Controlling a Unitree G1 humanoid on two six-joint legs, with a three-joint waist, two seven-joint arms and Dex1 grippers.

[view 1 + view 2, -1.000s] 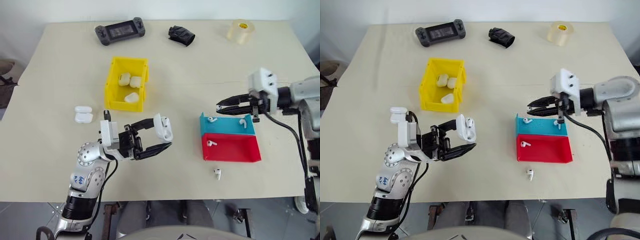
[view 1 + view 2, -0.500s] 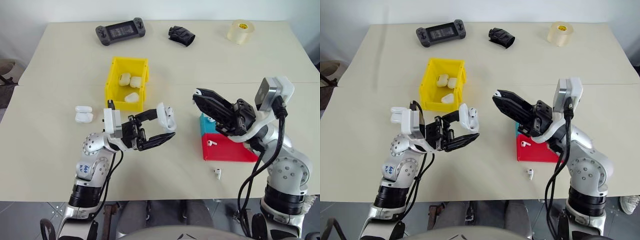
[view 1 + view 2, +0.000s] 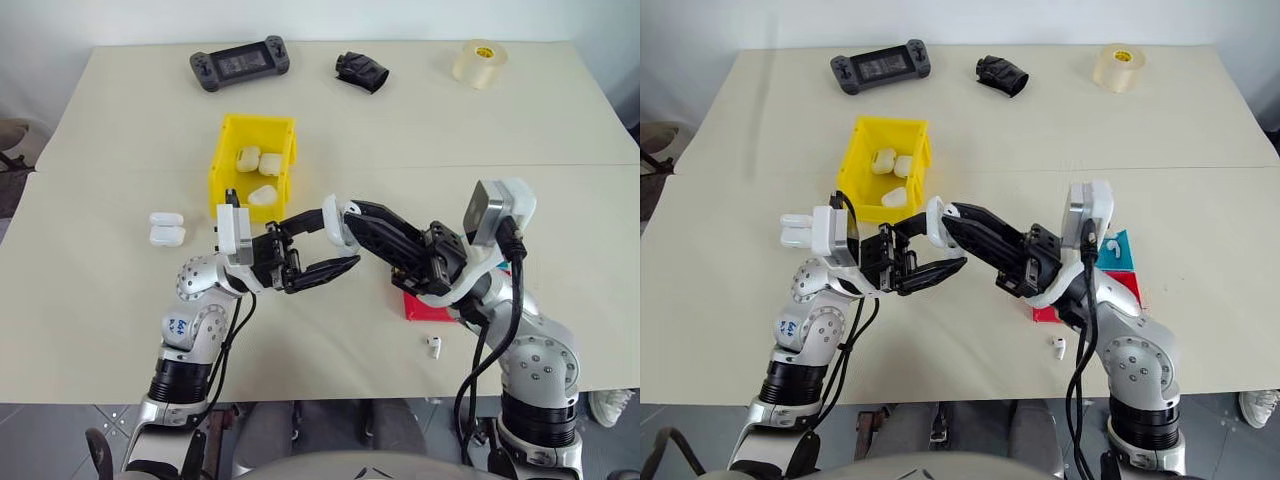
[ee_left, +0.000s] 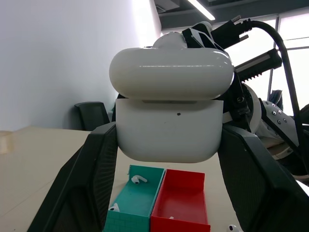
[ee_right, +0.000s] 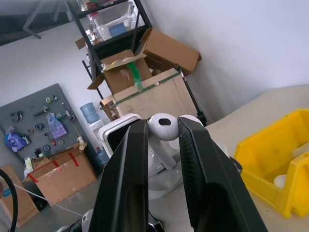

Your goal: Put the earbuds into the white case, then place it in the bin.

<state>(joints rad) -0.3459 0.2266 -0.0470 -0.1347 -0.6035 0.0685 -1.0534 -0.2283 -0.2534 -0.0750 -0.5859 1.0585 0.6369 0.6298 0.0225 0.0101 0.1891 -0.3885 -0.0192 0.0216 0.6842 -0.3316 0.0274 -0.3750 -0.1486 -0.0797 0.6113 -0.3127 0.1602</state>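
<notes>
Next, my right gripper lets go of the white earbud in the free slot of the white case (image 3: 347, 213) (image 5: 163, 145) that my left gripper holds.
My left gripper (image 3: 338, 240) is shut on a white case (image 3: 335, 222), held above the table in front of the yellow bin (image 3: 225, 180). The case's lid (image 4: 169, 72) stands wide open. Coming in from the right, my right gripper (image 3: 352, 210) is shut on a white earbud (image 5: 163, 128), its tips right at the top of the case. Another earbud (image 3: 435, 346) lies on the table beside the red tray (image 4: 181, 203). Two more earbuds (image 4: 139, 180) rest in the blue tray (image 4: 133, 208).
Three white cases (image 3: 255, 165) lie inside the yellow bin, and one more (image 3: 166, 228), with its lid open, sits on the table to its left. A game controller (image 3: 240, 62), a black object (image 3: 362, 70) and a tape roll (image 3: 478, 62) line the far edge.
My right arm has swung from over the blue tray leftward to the case, its gripper turned toward it. The left gripper with the case has edged slightly up and to the right.
</notes>
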